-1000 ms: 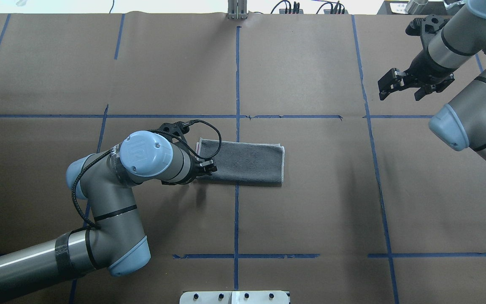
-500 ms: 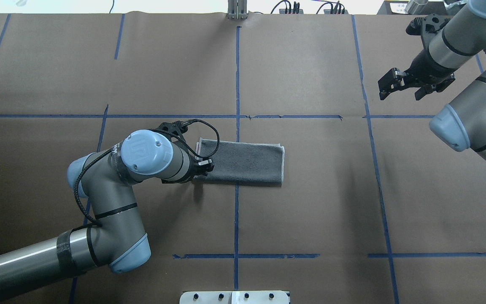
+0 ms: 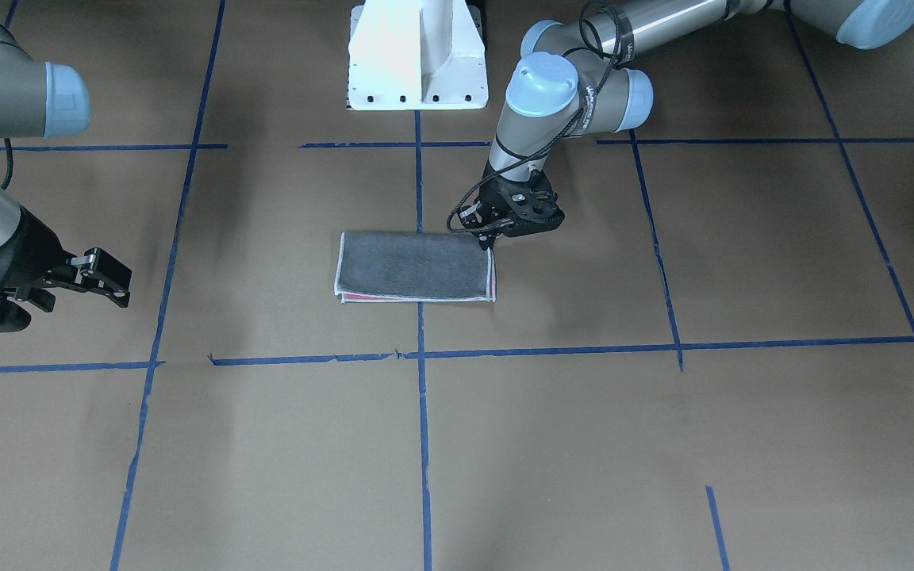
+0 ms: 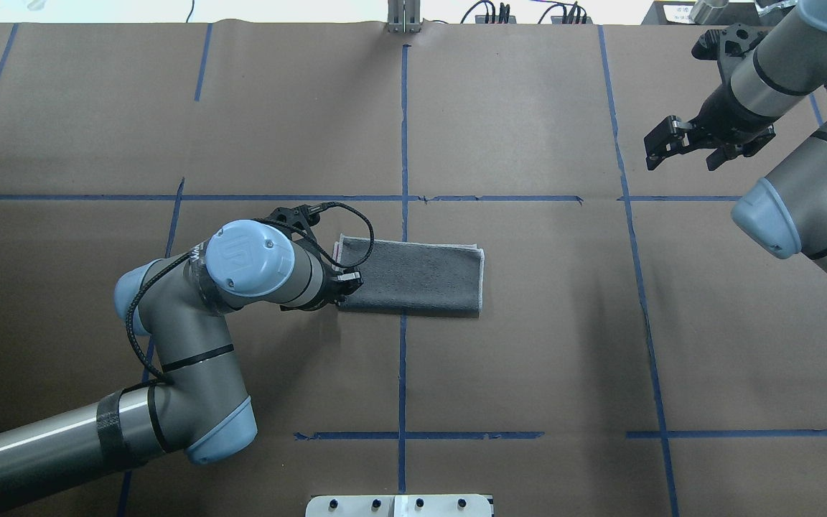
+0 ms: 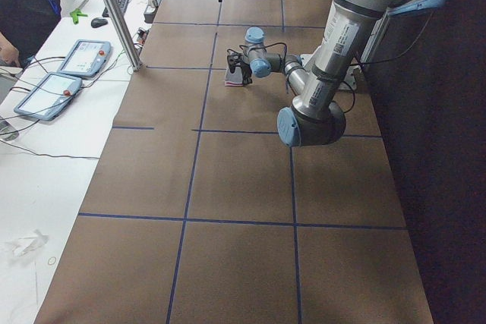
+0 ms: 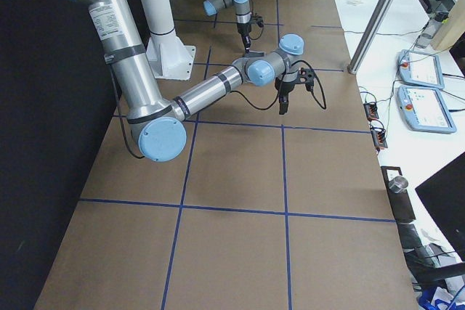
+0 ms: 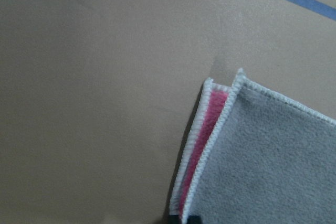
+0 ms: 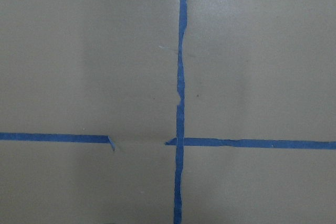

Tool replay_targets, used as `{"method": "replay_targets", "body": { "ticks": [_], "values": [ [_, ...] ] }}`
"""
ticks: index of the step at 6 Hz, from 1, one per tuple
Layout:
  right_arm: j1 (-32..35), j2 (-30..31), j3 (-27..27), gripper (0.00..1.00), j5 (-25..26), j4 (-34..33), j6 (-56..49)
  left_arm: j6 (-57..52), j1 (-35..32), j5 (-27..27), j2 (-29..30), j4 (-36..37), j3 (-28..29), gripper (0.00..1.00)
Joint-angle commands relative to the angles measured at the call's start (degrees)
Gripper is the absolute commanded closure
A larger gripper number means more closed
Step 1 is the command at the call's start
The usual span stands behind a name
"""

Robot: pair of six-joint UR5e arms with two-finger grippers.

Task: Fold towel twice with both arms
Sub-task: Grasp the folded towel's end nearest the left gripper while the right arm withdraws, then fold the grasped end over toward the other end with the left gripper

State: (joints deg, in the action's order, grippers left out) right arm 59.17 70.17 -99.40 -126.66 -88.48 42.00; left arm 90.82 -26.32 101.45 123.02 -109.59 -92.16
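Note:
I will use my left gripper to release the held end of the towel on the opposite end of the grey towel [image 3: 351, 251], which is near the robot.
The towel [image 4: 413, 276] lies near the table's middle, folded into a long rectangle with its grey face up and white stitched edging. A pink strip shows along its edge in the front-facing view [image 3: 413, 266] and in the left wrist view [image 7: 262, 166]. My left gripper [image 4: 350, 281] is at the towel's left end, at the corner nearest the robot [image 3: 490, 239]. Its tips [image 7: 184, 219] are pinched together on the towel's edge. My right gripper [image 4: 679, 154] is open and empty, held above the table far off at the back right.
Blue tape lines [image 4: 403, 143] divide the brown paper-covered table. The white pedestal base [image 3: 417, 55] stands at the robot's side. A metal post [image 4: 403, 18] and cables sit at the far edge. An operator [image 5: 30, 5] and tablets [image 5: 83, 58] are beside the table.
My left gripper has shifted slightly left onto the towel's left end and its fingers have drawn together. The right arm has barely moved. The towel lies as before.

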Motion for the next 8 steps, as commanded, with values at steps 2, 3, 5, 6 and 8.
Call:
{"method": "replay_targets", "body": {
  "ticks": [2,3,5,6,8],
  "values": [
    [0.07,0.84,-0.27,0.00,-0.17,0.06,-0.25,2.06,-0.49,-0.11,10.61,8.83,2.75,1.00],
    [0.07,1.63,-0.18,0.00,-0.43,0.23,-0.34,4.25,-0.48,-0.20,17.02,8.87,9.22,1.00],
    [-0.02,2.68,-0.09,0.00,-0.52,0.67,-0.34,4.98,0.21,-0.29,28.11,8.43,22.15,1.00],
    [-0.02,3.12,-0.01,0.00,-0.52,0.76,-0.43,4.63,1.26,-0.29,29.72,8.25,23.68,1.00],
    [-0.02,3.30,0.00,0.00,-0.43,0.76,-0.34,4.28,3.54,-2.47,30.52,7.82,23.70,1.00]
  ]
}}
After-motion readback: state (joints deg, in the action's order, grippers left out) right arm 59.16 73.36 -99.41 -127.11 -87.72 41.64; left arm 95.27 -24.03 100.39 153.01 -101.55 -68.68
